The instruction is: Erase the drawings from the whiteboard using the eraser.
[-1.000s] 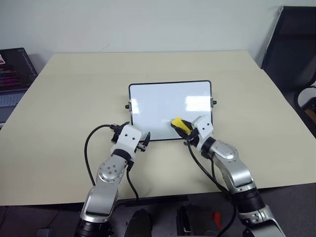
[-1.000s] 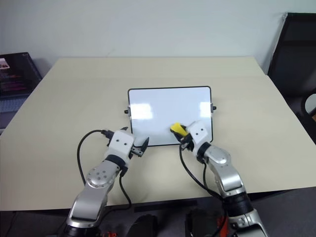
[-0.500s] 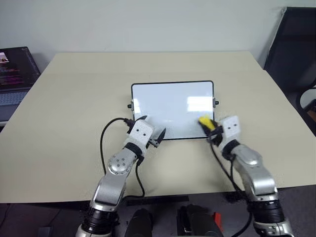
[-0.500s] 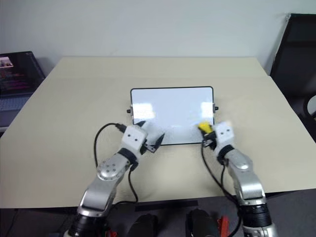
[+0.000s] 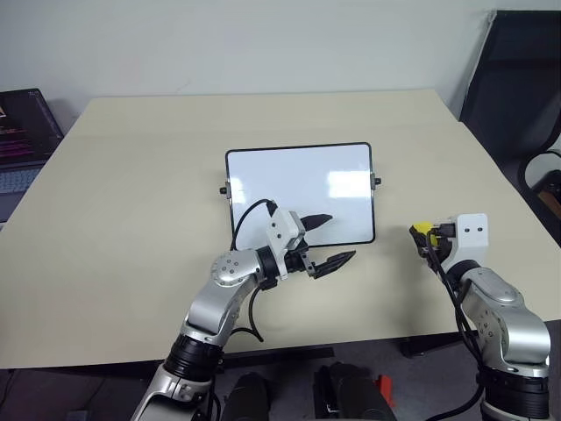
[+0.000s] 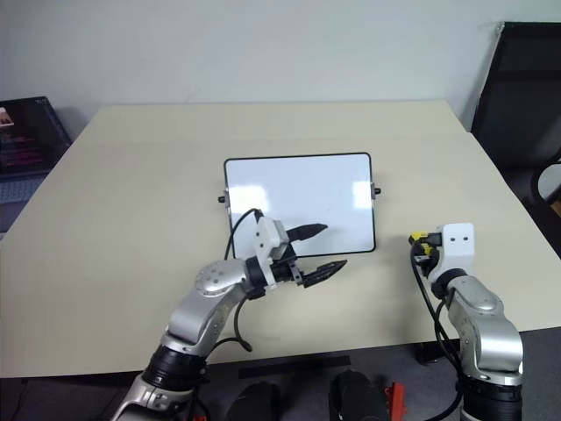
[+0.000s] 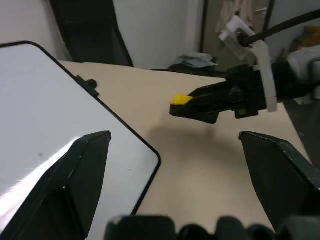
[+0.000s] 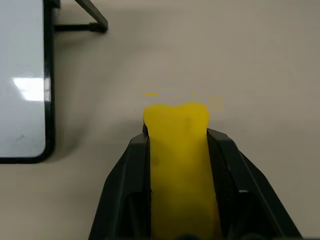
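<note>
Next, I release the yellow eraser from my right gripper on the bare table point(image 5: 425, 245) point(image 8: 177, 165) next to the whiteboard, level with its near edge.
The whiteboard point(image 5: 298, 180) is propped on its stand in the middle of the table, its surface glossy white. I cannot make out the drawings on it; I see just tiny faint specks in the left wrist view. My left gripper point(image 5: 328, 239) is open and points to the right at the board's near right corner, with one finger over the board and the other off its near edge. My right gripper point(image 5: 424, 237) hangs over bare table to the right of the board, shut on the yellow eraser point(image 8: 177, 150). The eraser's tip point(image 7: 180, 98) sticks out past the black fingers.
A laptop point(image 5: 16, 132) sits at the table's far left edge. A black chair point(image 5: 517, 79) stands beyond the right corner. The board's black knob and stand point(image 8: 80, 26) lie close to the right gripper. Bare tabletop point(image 5: 131, 228) surrounds the board.
My right gripper has carried the eraser off the board's right edge, out to the right over the table. My left gripper has swung right along the board's near edge and turned to point right.
</note>
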You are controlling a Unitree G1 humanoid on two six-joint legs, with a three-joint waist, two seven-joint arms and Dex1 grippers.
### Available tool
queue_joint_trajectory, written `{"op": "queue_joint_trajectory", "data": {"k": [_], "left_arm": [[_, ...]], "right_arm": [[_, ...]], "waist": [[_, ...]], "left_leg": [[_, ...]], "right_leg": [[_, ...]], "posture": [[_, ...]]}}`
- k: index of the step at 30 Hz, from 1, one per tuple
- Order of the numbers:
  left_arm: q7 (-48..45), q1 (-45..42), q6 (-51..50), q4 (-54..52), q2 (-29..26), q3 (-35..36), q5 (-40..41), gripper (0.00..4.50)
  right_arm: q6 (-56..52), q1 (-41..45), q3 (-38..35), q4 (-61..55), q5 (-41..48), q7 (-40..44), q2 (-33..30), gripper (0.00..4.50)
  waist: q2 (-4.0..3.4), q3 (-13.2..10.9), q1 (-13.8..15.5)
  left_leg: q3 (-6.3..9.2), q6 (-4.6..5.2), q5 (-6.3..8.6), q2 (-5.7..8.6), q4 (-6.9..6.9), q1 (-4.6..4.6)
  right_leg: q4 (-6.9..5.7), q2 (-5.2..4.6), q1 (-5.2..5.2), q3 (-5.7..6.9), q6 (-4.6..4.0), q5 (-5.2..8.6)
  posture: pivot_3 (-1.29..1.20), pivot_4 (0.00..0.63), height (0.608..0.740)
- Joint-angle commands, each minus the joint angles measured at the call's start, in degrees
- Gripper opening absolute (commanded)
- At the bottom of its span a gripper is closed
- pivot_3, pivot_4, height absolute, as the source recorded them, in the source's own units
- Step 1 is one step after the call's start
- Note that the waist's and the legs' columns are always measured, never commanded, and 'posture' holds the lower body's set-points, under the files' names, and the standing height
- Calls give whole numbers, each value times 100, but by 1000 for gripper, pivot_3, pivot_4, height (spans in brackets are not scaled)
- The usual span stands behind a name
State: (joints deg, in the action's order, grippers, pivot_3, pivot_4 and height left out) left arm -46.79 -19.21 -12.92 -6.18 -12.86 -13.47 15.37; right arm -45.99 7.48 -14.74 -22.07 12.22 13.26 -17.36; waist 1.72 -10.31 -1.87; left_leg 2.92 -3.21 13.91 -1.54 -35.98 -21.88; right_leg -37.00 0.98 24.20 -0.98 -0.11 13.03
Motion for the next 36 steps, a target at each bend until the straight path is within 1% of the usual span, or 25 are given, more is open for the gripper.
{"op": "queue_joint_trajectory", "data": {"k": [1, 7, 21, 23, 24, 25, 28, 31, 36], "left_arm": [[-545, -299, -88, 177, -94, -231, 160, 4500], [-891, -358, -232, 299, -285, -280, 160, 4500], [-842, -140, -331, 26, -434, -276, 116, 4500], [-824, -123, -360, -9, -452, -258, 122, 4500], [-817, -119, -375, -25, -465, -248, 129, 4500], [-809, -120, -386, -32, -474, -242, 133, 4500], [-798, -118, -409, -46, -498, -251, 129, 4500], [-795, -126, -423, -48, -505, -262, 139, 4500], [-806, -150, -409, -13, -501, -271, 138, 4500]], "right_arm": [[-452, 131, -263, 75, 141, -98, -144, 1198], [-564, 336, -223, 419, 132, -117, -293, 1198], [-330, 550, -24, 866, 44, -98, -292, 1198], [-304, 543, -31, 886, 77, -63, -283, 1896], [-295, 540, -33, 889, 87, -57, -282, 2126], [-287, 542, -32, 897, 90, -57, -285, 2452], [-251, 554, -37, 920, 88, -87, -285, 3534], [-226, 572, -47, 923, 69, -120, -293, 4482], [-143, 576, -94, 866, -38, -320, -287, 4482]], "waist": [[0, 0, 9], [-1, 0, -10], [-2, 0, -5], [-2, 0, -4], [-2, 0, -4], [-2, 0, -2], [-2, 0, 0], [-2, 0, 0], [-2, 0, 0]], "left_leg": [[3, 0, 0, 0, 0, 0], [1, 0, 0, 2, -3, 1], [1, 1, 0, 0, -4, 2], [1, 1, 0, 0, -5, 4], [2, 1, 0, 0, -5, 5], [2, 1, -1, 0, -5, 5], [1, 1, -1, 1, -5, 4], [1, 1, 0, 0, -5, 4], [1, 1, 0, 0, -5, 4]], "right_leg": [[0, 0, 0, 1, 0, 0], [-2, 1, 0, -2, 1, 0], [-4, 2, -2, -3, 2, -1], [-6, 2, -2, -3, 1, -1], [-7, 2, -2, -2, 1, -1], [-8, 2, -3, -2, 1, -1], [-6, 2, -2, -3, 2, -1], [-6, 2, -2, -3, 1, -1], [-7, 2, -2, -3, 2, -1]], "posture": [[0, 150, 740], [0, 150, 740], [0, 150, 740], [0, 150, 740], [0, 150, 740], [0, 150, 740], [0, 150, 740], [0, 150, 740], [0, 150, 740]]}}
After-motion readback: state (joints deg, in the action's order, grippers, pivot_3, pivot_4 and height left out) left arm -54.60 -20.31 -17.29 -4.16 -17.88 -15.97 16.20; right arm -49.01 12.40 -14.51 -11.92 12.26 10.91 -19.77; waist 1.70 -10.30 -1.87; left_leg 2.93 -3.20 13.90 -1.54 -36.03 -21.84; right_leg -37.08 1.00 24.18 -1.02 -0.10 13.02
